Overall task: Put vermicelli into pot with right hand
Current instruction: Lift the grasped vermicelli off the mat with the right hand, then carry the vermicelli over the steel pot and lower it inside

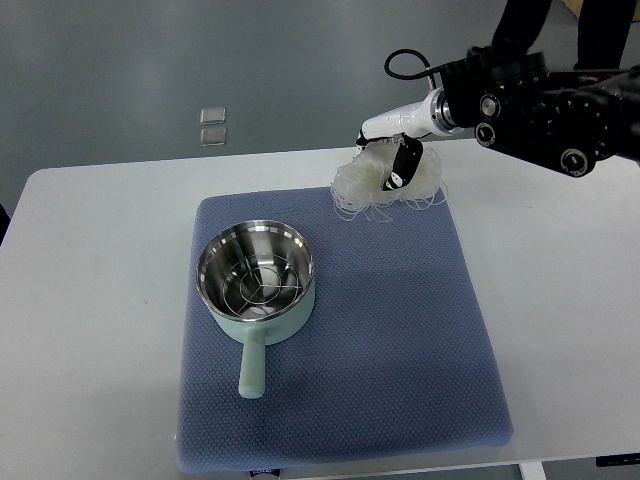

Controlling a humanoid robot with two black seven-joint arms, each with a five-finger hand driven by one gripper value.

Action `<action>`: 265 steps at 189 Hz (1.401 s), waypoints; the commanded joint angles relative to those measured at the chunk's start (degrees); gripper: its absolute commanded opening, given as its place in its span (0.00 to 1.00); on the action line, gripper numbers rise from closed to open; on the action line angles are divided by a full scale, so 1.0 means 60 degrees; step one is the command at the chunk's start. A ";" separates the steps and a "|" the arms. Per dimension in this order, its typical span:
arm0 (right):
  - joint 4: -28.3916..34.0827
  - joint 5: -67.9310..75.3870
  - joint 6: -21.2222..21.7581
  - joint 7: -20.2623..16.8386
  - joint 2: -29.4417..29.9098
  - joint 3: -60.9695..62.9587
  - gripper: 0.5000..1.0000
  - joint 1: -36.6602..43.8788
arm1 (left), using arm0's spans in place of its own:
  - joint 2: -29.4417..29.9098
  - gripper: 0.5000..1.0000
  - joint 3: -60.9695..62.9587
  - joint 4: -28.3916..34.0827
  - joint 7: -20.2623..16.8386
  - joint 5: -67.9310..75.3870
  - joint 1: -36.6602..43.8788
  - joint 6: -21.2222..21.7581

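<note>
The vermicelli will leave my right gripper over the wire rack inside the mint-green pot (248,265).
A pale, translucent bundle of vermicelli (375,187) hangs from my right gripper above the far right corner of the blue mat (400,330). My right gripper comes in from the upper right and its fingers close around the top of the bundle. A mint-green pot (256,283) with a steel inside and a wire rack stands on the left part of the mat, its handle toward the near edge. The pot holds no vermicelli. The left arm is out of view.
The mat lies on a white table (90,300). Two small clear squares (212,126) lie on the grey floor beyond the table. A person's dark legs (560,30) stand at the far right behind my arm.
</note>
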 commanded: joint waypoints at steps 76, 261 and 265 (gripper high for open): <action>0.0520 0.1677 0.0096 -0.0060 0.2342 0.0003 0.00 0.1391 | 0.0000 1.00 0.0000 -0.0010 0.0000 0.0009 -0.0003 -0.0001; -0.0872 0.2424 0.0082 -0.0060 0.3001 0.0106 0.00 0.0307 | 0.0000 1.00 0.0015 -0.0010 0.0000 -0.0005 0.0012 -0.0001; -0.0872 0.2409 0.0082 -0.0060 0.3001 0.0091 0.00 0.0293 | 0.0000 1.00 0.0001 -0.0010 0.0000 -0.0005 0.0012 -0.0001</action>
